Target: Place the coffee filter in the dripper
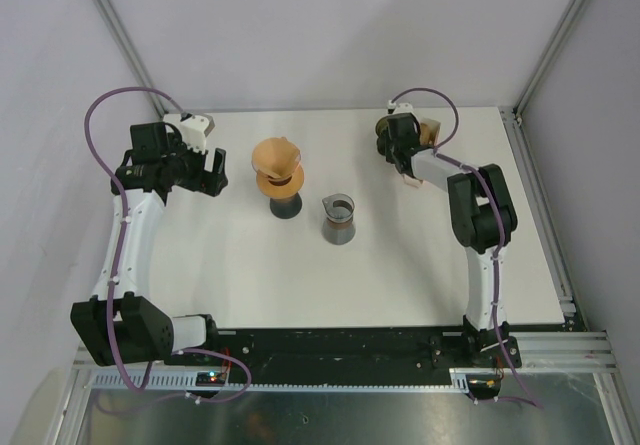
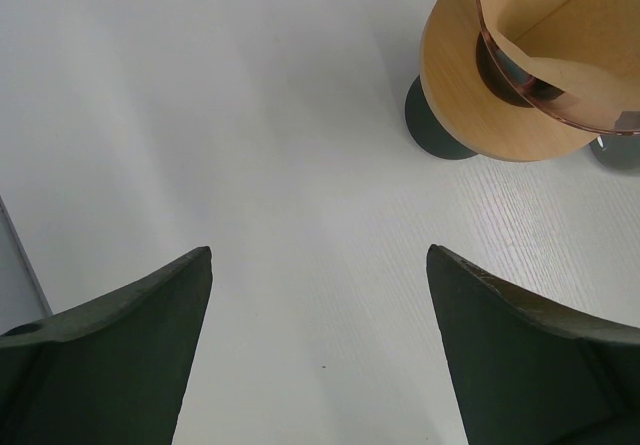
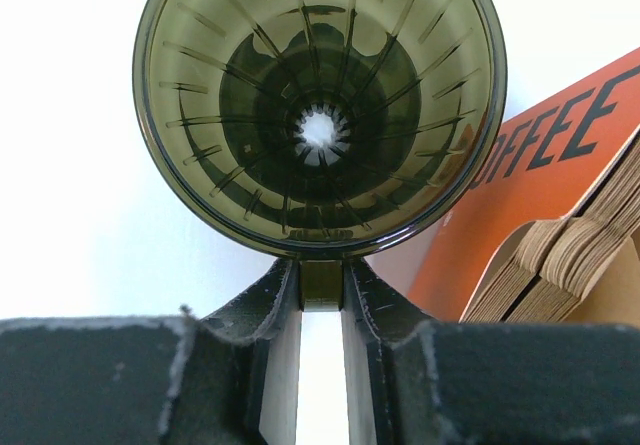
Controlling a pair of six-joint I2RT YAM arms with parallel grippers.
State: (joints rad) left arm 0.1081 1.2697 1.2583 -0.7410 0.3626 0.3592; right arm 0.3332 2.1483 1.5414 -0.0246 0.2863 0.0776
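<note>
Next, my right gripper releases the dark olive dripper on the open top of the glass server [image 1: 336, 204].
A pinkish clear dripper [image 1: 279, 158] with a tan collar sits on a dark stand left of centre. It also shows top right in the left wrist view [image 2: 470, 85]. A brown paper filter [image 2: 585, 20] lies inside its cone. My left gripper [image 1: 216, 173] is open and empty, to the left of the stand, its gripper [image 2: 320, 255] over bare table. My right gripper [image 1: 393, 145] is at the back right. In the right wrist view the gripper [image 3: 322, 265] is shut on the handle tab of a second, dark olive clear dripper [image 3: 320, 105], which holds no filter.
A glass server [image 1: 338, 217] stands right of the stand, mid table. An orange coffee-filter box [image 3: 545, 160] with a stack of brown filters [image 3: 560, 255] sits beside the dark dripper, at the back right [image 1: 431, 130]. The table's right edge has a metal rail [image 1: 540, 215].
</note>
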